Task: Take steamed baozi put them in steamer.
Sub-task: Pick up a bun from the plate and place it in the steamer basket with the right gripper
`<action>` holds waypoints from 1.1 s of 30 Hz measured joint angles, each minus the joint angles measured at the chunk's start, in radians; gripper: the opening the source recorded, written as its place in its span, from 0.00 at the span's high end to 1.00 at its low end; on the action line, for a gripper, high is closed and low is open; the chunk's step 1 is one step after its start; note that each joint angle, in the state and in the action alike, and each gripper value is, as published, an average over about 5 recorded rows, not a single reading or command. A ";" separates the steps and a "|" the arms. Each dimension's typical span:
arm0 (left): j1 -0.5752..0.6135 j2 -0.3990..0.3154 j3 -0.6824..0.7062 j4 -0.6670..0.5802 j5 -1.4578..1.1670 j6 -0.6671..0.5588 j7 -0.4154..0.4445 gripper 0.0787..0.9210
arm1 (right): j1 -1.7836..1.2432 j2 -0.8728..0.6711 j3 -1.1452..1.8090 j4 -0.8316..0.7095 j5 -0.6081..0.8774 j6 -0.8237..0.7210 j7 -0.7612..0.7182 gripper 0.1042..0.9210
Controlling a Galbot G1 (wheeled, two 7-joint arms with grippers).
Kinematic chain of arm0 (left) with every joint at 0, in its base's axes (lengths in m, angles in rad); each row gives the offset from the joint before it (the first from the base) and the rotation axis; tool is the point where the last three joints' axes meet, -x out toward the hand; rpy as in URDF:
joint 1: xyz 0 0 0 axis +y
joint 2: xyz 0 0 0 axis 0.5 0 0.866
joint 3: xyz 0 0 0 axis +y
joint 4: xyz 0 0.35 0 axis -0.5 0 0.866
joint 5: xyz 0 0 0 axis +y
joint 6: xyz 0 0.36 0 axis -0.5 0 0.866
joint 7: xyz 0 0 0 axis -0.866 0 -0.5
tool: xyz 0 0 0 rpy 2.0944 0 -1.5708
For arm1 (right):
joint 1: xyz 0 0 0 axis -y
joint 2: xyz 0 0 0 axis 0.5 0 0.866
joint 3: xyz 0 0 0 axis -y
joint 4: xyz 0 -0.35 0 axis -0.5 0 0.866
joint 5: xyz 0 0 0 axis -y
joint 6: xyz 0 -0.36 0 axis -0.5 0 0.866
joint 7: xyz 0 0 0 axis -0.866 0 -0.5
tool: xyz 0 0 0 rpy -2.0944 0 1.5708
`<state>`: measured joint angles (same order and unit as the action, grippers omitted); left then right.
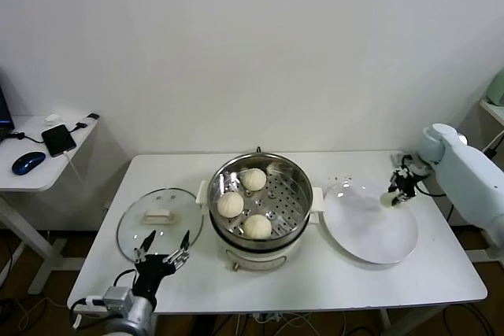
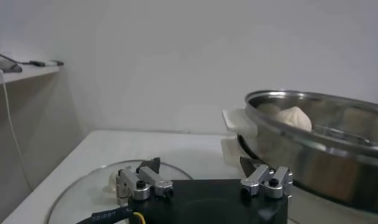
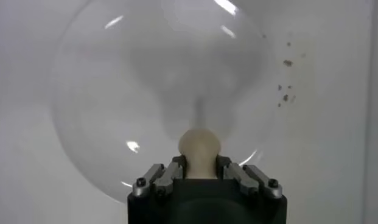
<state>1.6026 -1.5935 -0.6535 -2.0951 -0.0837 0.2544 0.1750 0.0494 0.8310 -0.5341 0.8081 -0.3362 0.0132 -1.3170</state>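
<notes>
I need to have my right gripper let go of the baozi on the bare side of the steamer's tray (image 1: 284,197) that is nearest to the white plate.
The steamer (image 1: 295,186) stands mid-table, a shiny steel pot on a cream base; three cream-white baozi lie on its perforated tray (image 1: 253,179) (image 1: 230,204) (image 1: 257,226). A fourth baozi (image 3: 199,152) sits squeezed between the fingers of my right gripper (image 1: 393,197), at the far right rim of the white plate (image 1: 370,230). The plate (image 3: 115,91) fills the right wrist view beneath it. My left gripper (image 1: 161,251) hangs open and empty at the table's front left, over the near edge of the glass lid (image 1: 160,222). The steamer's rim (image 2: 316,122) and a baozi (image 2: 295,117) show in the left wrist view.
A side table at the far left carries a phone (image 1: 58,139) and a mouse (image 1: 28,163). Cables trail at the back right of the table near my right arm (image 1: 465,175). A few crumbs (image 3: 286,91) lie on the table beside the plate.
</notes>
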 measured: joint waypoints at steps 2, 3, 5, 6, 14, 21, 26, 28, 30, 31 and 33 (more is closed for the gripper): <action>-0.004 0.000 0.000 -0.002 0.004 -0.002 -0.002 0.12 | 0.049 -0.011 -0.062 0.047 0.061 -0.040 -0.005 0.65; -0.006 0.000 0.000 -0.003 0.007 -0.002 -0.003 0.12 | 0.077 -0.014 -0.095 0.071 0.094 -0.060 -0.007 0.65; -0.010 0.001 0.000 -0.004 0.012 -0.002 -0.006 0.12 | 0.137 -0.017 -0.165 0.117 0.160 -0.102 -0.009 0.65; -0.011 0.002 -0.001 -0.004 0.016 -0.001 -0.008 0.12 | 0.169 -0.016 -0.201 0.140 0.195 -0.123 -0.009 0.66; -0.020 0.013 -0.009 -0.017 0.043 0.015 -0.016 0.12 | 0.423 0.035 -0.476 0.289 0.474 -0.291 0.010 0.65; -0.018 0.023 -0.021 -0.029 0.051 0.022 -0.018 0.12 | 0.546 0.122 -0.643 0.365 0.672 -0.427 0.043 0.65; -0.021 0.023 -0.024 -0.032 0.052 0.023 -0.020 0.12 | 0.588 0.192 -0.721 0.388 0.768 -0.506 0.072 0.65; -0.024 0.023 -0.025 -0.033 0.050 0.023 -0.020 0.12 | 0.596 0.220 -0.744 0.391 0.791 -0.531 0.083 0.65; -0.026 0.023 -0.027 -0.034 0.047 0.026 -0.020 0.12 | 0.599 0.247 -0.762 0.392 0.807 -0.552 0.094 0.65; -0.027 0.024 -0.028 -0.035 0.045 0.027 -0.020 0.12 | 0.598 0.260 -0.769 0.392 0.812 -0.561 0.100 0.65; -0.029 0.024 -0.029 -0.036 0.040 0.030 -0.020 0.12 | 0.593 0.283 -0.780 0.389 0.819 -0.577 0.111 0.65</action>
<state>1.5734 -1.5698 -0.6827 -2.1315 -0.0436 0.2848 0.1555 0.6423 1.1138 -1.3139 1.1975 0.4825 -0.5641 -1.2060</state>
